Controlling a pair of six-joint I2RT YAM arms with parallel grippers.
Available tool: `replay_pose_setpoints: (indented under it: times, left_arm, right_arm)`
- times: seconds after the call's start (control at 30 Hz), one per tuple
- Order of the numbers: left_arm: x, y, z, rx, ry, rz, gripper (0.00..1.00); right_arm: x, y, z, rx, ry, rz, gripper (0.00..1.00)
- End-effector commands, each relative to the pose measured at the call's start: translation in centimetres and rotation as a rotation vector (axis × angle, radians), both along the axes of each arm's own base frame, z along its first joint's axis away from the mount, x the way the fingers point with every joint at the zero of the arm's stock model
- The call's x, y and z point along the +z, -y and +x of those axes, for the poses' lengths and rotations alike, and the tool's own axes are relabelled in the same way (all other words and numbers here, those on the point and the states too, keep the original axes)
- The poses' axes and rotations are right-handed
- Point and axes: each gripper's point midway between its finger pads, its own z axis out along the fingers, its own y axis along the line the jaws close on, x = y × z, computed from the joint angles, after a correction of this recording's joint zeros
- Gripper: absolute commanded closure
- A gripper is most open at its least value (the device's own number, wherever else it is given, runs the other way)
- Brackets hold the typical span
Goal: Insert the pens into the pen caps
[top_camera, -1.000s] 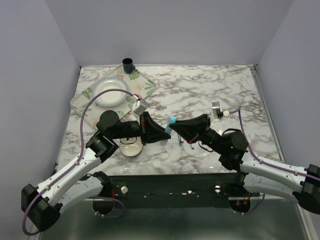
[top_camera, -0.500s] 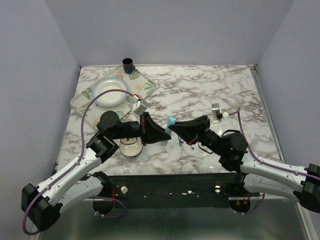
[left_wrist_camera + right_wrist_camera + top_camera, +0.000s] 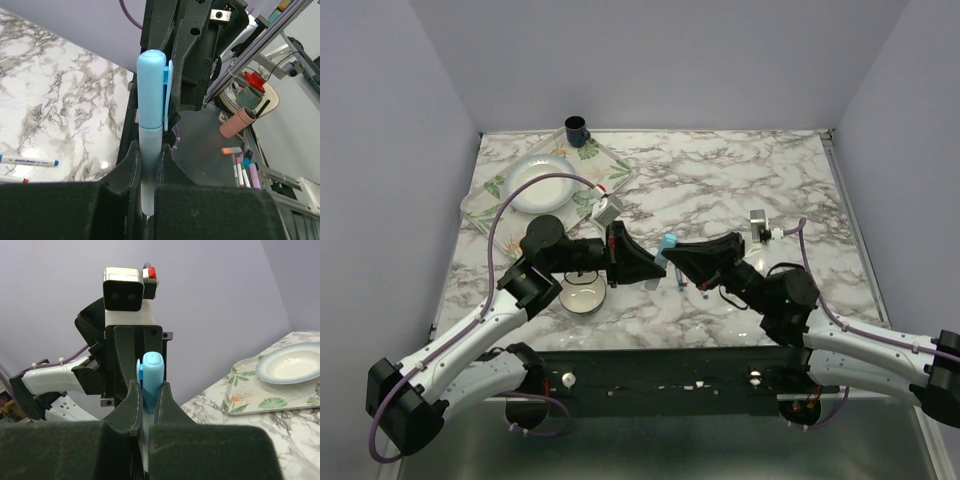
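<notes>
I should use my left gripper to set the thick light blue pen, held up over the table's middle, down on the marble, on the bowl side of the red-ended pen (image 3: 674,272).
The thick light blue pen (image 3: 148,150) is held up between both grippers over the table's middle; in the top view it shows as a small blue piece (image 3: 666,246). My left gripper (image 3: 149,151) is shut on its pale barrel. The light blue cap (image 3: 151,87), with a clip, sits on the pen's end. My right gripper (image 3: 148,390) is shut on that cap (image 3: 152,380). The grippers meet tip to tip, left (image 3: 653,272) and right (image 3: 673,256). Two thin white pens lie on the marble below, one blue-ended (image 3: 30,161) and one red-ended (image 3: 10,178).
A leaf-patterned tray (image 3: 610,172) at the back left carries a white plate (image 3: 540,182), with a dark cup (image 3: 576,128) at its far corner. A small white bowl (image 3: 582,296) sits under my left arm. The table's near edge runs beneath both arms.
My left arm has shifted slightly right, and the right gripper has moved with it. The light blue pen stays held between them.
</notes>
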Motion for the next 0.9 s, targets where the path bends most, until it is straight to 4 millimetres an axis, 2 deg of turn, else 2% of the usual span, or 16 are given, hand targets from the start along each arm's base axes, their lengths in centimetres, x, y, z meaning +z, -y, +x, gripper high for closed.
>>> replay_pose_setpoints:
  times: [0.0, 0.3, 0.5, 0.63, 0.8, 0.87]
  left_arm:
    - [9.4, -0.3, 3.8, 0.202, 0.216, -0.233, 1.00]
    - [12.2, -0.1, 5.3, 0.257, 0.240, -0.254, 1.00]
    - [13.9, -0.2, 5.6, 0.249, 0.282, -0.273, 1.00]
    - [15.1, -1.1, 5.5, 0.261, 0.319, -0.301, 1.00]
    - [15.9, -1.6, 5.1, 0.260, 0.327, -0.312, 1.00]
    - [15.4, -1.6, 4.9, 0.251, 0.326, -0.294, 1.00]
  right_arm:
    - [-14.2, -2.4, -5.9, 0.277, -0.186, -0.422, 0.99]
    - [-15.9, -2.6, -7.0, 0.323, -0.188, -0.460, 0.99]
    - [-16.5, -2.4, -9.5, 0.453, -0.166, -0.467, 0.99]
    - [-16.8, -2.5, -11.0, 0.537, -0.170, -0.471, 0.99]
    - [-17.1, -2.8, -10.9, 0.533, -0.192, -0.477, 0.99]
    - [-15.8, -3.0, -10.4, 0.502, -0.177, -0.447, 0.99]
